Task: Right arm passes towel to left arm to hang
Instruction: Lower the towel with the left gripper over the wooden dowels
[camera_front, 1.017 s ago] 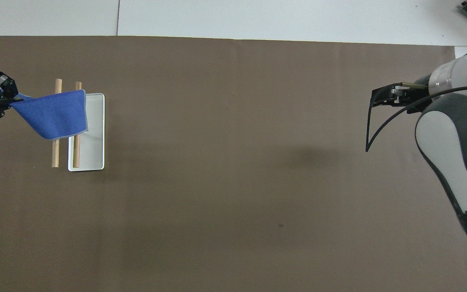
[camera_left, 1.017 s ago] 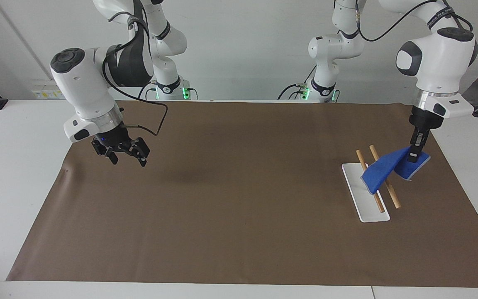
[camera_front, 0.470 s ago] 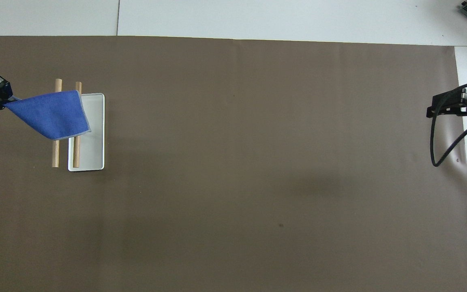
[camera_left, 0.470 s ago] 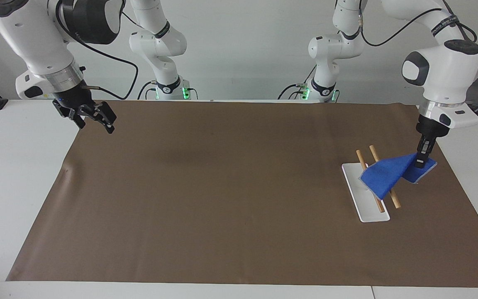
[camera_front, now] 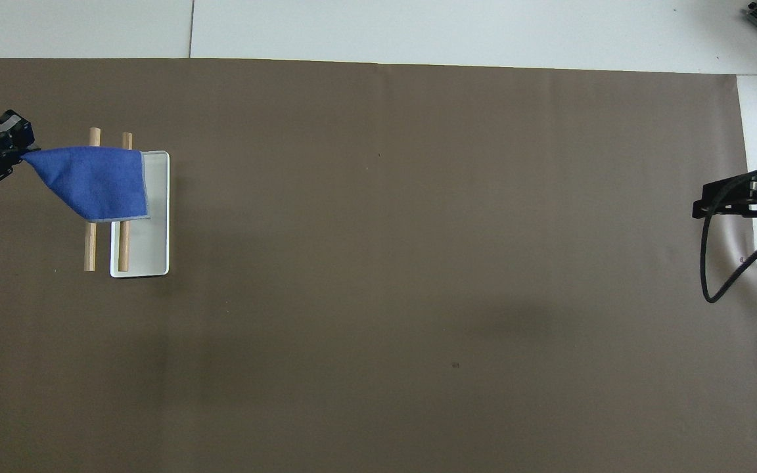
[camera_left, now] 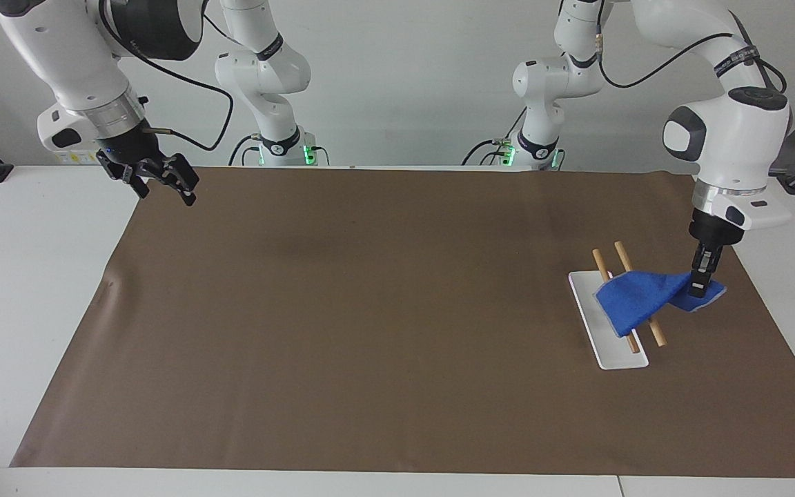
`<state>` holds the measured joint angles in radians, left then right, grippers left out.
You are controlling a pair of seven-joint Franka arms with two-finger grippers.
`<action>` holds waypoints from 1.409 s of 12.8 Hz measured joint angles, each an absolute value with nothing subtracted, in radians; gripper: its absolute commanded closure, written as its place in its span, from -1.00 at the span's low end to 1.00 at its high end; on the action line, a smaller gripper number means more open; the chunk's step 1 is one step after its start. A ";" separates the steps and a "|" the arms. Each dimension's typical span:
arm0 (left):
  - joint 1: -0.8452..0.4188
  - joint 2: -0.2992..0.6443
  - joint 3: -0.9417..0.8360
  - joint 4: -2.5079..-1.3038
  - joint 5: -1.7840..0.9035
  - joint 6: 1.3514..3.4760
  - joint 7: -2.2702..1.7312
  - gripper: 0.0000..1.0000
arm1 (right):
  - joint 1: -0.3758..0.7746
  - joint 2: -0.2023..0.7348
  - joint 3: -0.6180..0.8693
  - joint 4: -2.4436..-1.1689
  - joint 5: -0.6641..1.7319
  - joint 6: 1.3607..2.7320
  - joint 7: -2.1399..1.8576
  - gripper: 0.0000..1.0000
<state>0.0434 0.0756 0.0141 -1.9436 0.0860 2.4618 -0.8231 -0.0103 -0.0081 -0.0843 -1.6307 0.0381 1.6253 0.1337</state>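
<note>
My left gripper is going to let go of the blue towel, now held by one end across the rack, and it will then rest draped over both wooden rods of the white rack (camera_front: 119,190).
The blue towel (camera_left: 635,298) drapes over the two wooden rods of the white rack (camera_left: 608,342) at the left arm's end of the table; it also shows in the overhead view (camera_front: 92,182). My left gripper (camera_left: 698,286) is shut on the towel's outer corner and holds it low beside the rack, seen in the overhead view too (camera_front: 16,150). My right gripper (camera_left: 159,185) is open and empty, up in the air over the mat's edge at the right arm's end; it shows in the overhead view (camera_front: 713,202).
A brown mat (camera_left: 370,331) covers the white table (camera_left: 32,276). The rack's rods (camera_front: 91,249) stick out past the towel toward the robots. A black cable (camera_front: 713,276) loops from the right wrist.
My left gripper has lowered with the towel's corner, laying the cloth lower over the rods. My right arm has risen and pulled back to its own end of the table.
</note>
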 measured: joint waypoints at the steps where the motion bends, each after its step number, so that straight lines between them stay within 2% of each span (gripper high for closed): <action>1: 0.043 0.081 0.013 -1.943 0.086 2.475 -0.823 1.00 | -0.010 -0.008 -0.082 -1.631 0.038 1.625 0.134 -1.00; 18: 0.033 0.121 0.004 -1.984 0.086 2.558 -0.824 1.00 | 0.019 -0.008 -0.105 -1.637 0.038 1.629 0.065 -1.00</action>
<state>0.0326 0.1213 0.0041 -1.9837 0.0859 2.5585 -0.8235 0.0188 -0.0082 -0.1050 -1.6375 0.0381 1.6293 0.0652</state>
